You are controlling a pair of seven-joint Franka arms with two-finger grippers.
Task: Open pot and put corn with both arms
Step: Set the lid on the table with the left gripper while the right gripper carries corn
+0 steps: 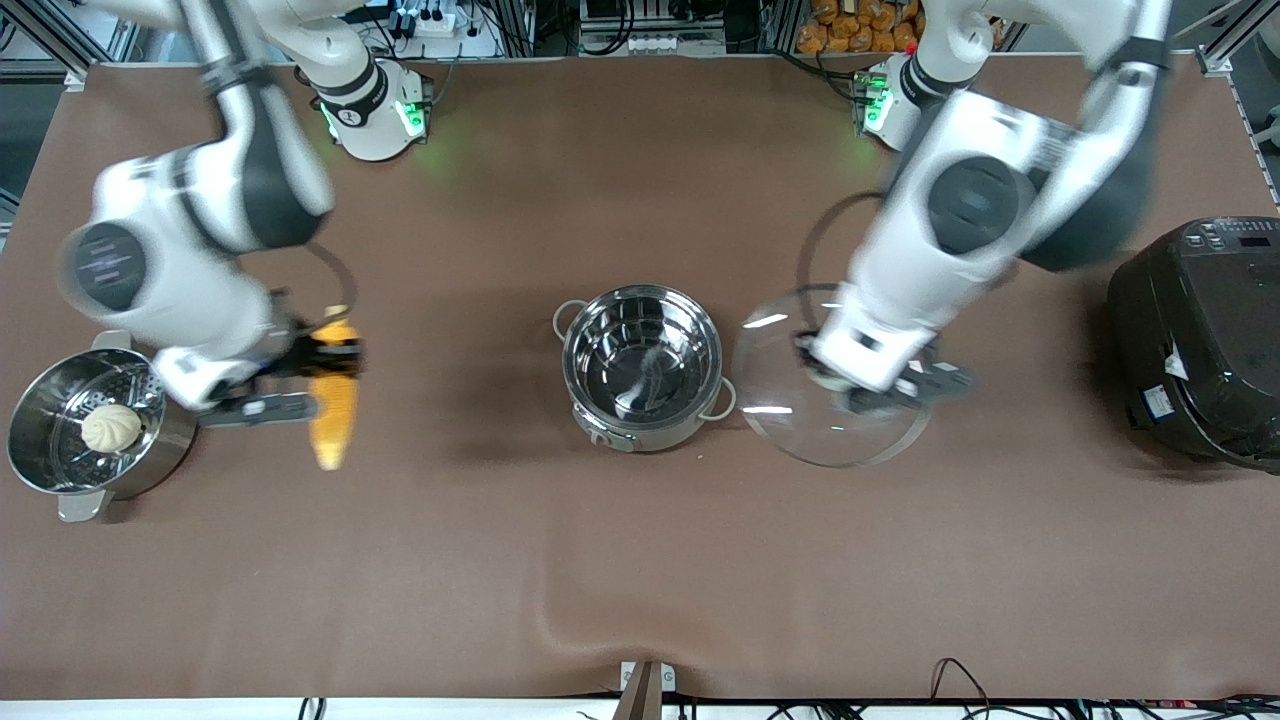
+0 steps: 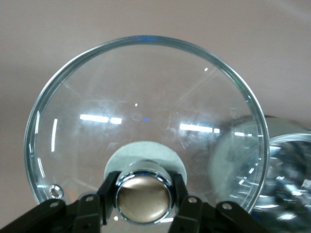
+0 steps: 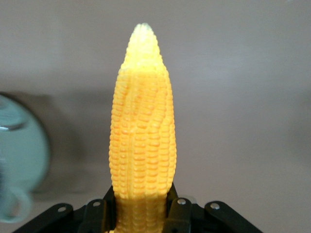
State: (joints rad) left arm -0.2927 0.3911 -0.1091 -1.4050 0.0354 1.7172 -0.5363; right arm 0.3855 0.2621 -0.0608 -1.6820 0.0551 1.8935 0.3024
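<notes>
I need to let go of the glass lid with my left gripper on the table [image 1: 912,390] between the steel pot and the rice cooker.
The steel pot [image 1: 640,362] stands open and empty at the table's middle; its edge also shows in the left wrist view [image 2: 287,184]. My left gripper [image 1: 872,388] is shut on the copper knob [image 2: 143,196] of the glass lid [image 1: 780,372] and holds the lid over the table beside the pot, toward the left arm's end. The lid fills the left wrist view [image 2: 146,107]. My right gripper [image 1: 318,360] is shut on the thick end of the corn [image 1: 333,415], which is in the air between the steamer pot and the open pot. In the right wrist view the corn [image 3: 142,131] stands out of the gripper [image 3: 141,213], pale tip away.
A steel steamer pot [image 1: 40,470] with a white bun [image 1: 111,427] in it stands at the right arm's end. A large black rice cooker [image 1: 1200,340] stands at the left arm's end. Brown table lies bare nearer the front camera.
</notes>
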